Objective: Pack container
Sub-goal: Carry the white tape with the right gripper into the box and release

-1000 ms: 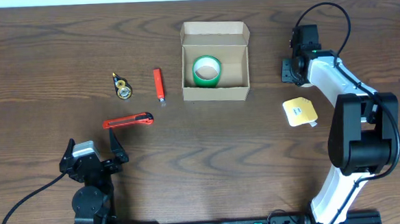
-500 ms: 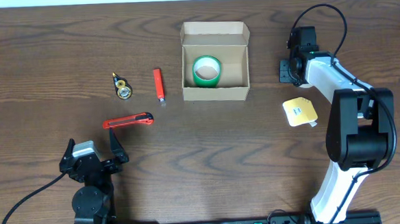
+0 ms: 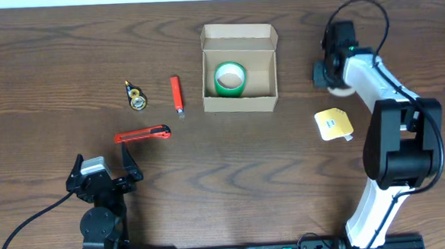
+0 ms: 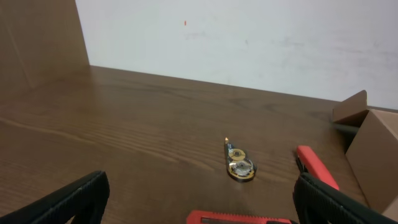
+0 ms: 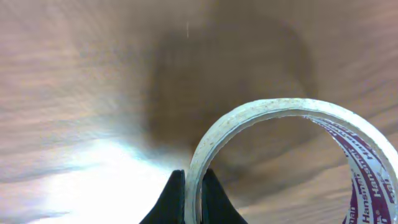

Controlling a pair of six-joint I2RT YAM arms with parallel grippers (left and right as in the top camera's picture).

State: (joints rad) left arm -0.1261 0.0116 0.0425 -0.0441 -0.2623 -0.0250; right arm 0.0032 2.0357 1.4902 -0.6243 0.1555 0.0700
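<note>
The clear tape roll will go down on top of the green tape roll (image 3: 230, 77) in the box, where I should set it with my right gripper. The clear roll is still held above the wood.
The container (image 3: 241, 103), an open tan cardboard box with its flap lid folded back, sits at the table's middle back. A green tape roll (image 3: 229, 78) lies inside it. The box's corner shows in the left wrist view (image 4: 375, 149). My right gripper (image 3: 330, 71) is to the right of the box. In the right wrist view it (image 5: 193, 186) is shut on the rim of a clear tape roll (image 5: 280, 112) with purple print, held above the wood. My left gripper (image 3: 101, 170) is open and empty near the front left, also in its wrist view (image 4: 202, 202).
A yellow-black correction tape dispenser (image 3: 136, 98) (image 4: 239, 167), a red stapler (image 3: 177, 93) (image 4: 316, 167) and a red box cutter (image 3: 142, 134) (image 4: 239, 218) lie left of the box. A yellow tape measure (image 3: 333, 123) lies at the right, beside the right arm.
My right gripper has shifted slightly toward the back and its wrist has turned, with the clear tape roll in it. The left arm has not moved.
</note>
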